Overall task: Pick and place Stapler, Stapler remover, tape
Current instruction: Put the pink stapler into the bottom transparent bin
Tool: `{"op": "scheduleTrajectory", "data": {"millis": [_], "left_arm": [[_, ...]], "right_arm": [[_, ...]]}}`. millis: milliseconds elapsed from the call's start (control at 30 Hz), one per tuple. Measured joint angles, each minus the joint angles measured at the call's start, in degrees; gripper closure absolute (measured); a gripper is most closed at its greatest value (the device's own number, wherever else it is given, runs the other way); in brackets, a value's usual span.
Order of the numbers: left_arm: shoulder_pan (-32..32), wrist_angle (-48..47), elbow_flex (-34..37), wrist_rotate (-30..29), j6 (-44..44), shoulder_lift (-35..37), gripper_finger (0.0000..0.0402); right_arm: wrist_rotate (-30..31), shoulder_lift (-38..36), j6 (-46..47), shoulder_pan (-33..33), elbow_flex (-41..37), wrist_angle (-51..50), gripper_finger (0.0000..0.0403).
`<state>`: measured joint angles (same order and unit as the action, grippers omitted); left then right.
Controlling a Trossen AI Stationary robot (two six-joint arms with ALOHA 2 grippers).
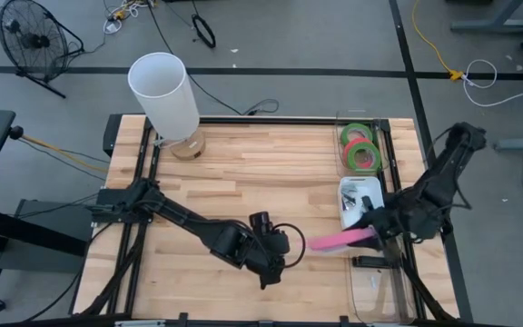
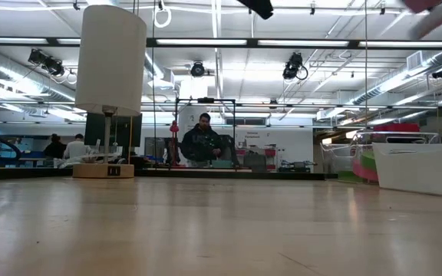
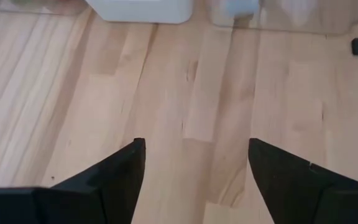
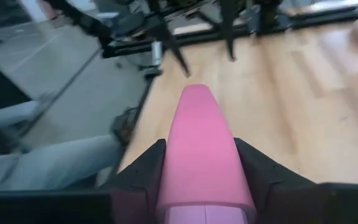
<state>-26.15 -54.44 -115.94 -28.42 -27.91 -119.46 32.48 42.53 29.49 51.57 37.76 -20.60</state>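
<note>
Next, my right gripper lets the pink stapler, now held above the table near the tray, go in the near clear bin [image 1: 370,290], just in front of the black thing.
A pink stapler [image 1: 334,240] is held by my right gripper [image 1: 370,227] above the table's right side, near the white tray [image 1: 345,218]. It also shows in the right wrist view [image 4: 204,124]. My left gripper [image 1: 269,263] is open and empty over bare wood at the middle near side; its fingers [image 3: 120,168] stand wide apart. Two green rolls and a red-pink roll of tape [image 1: 360,145] lie in a clear bin at the far right. Small dark things [image 1: 360,202] lie in the white tray; I cannot tell what they are. My right gripper pinches the pink stapler between its two fingers, which lie on its two long sides [image 4: 173,162] near one end. The fingers come about level from the table's right and lie along the stapler. Its free end [image 1: 314,243] sticks out toward the table's left, lifted clear of the table.
A lamp with a white cylinder shade [image 1: 163,91] stands on a wooden base at the far left. A clear bin [image 1: 375,286] sits at the near right. The white tray shows at the right in the low view [image 2: 424,165]. A person stands in the room beyond the table.
</note>
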Motion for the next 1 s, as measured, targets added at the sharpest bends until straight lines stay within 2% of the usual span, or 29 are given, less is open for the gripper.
{"op": "scheduleTrajectory", "data": {"millis": [233,533,667,767,1000], "left_arm": [[-0.5,-0.8,0.0,0.2,-0.1,0.0,0.0120],[-0.5,-0.8,0.0,0.1,-0.4,0.0,0.0120],[-0.5,-0.8,0.0,0.0,-0.4,0.0,0.0120],[-0.5,-0.7,0.0,0.0,-0.5,0.0,0.0120],[-0.5,-0.7,0.0,0.0,-2.0,0.0,0.0120]], "right_arm": [[-8.9,-5.0,8.3,7.3,0.0,-8.5,0.0264],[-17.5,-4.8,19.4,13.5,0.0,-12.9,0.0264],[-17.0,-2.8,28.1,16.5,0.0,-15.1,0.0264],[-17.0,-0.8,30.4,18.8,0.0,-15.7,0.0264],[-11.3,0.5,37.3,24.4,0.0,-18.6,0.0264]]}}
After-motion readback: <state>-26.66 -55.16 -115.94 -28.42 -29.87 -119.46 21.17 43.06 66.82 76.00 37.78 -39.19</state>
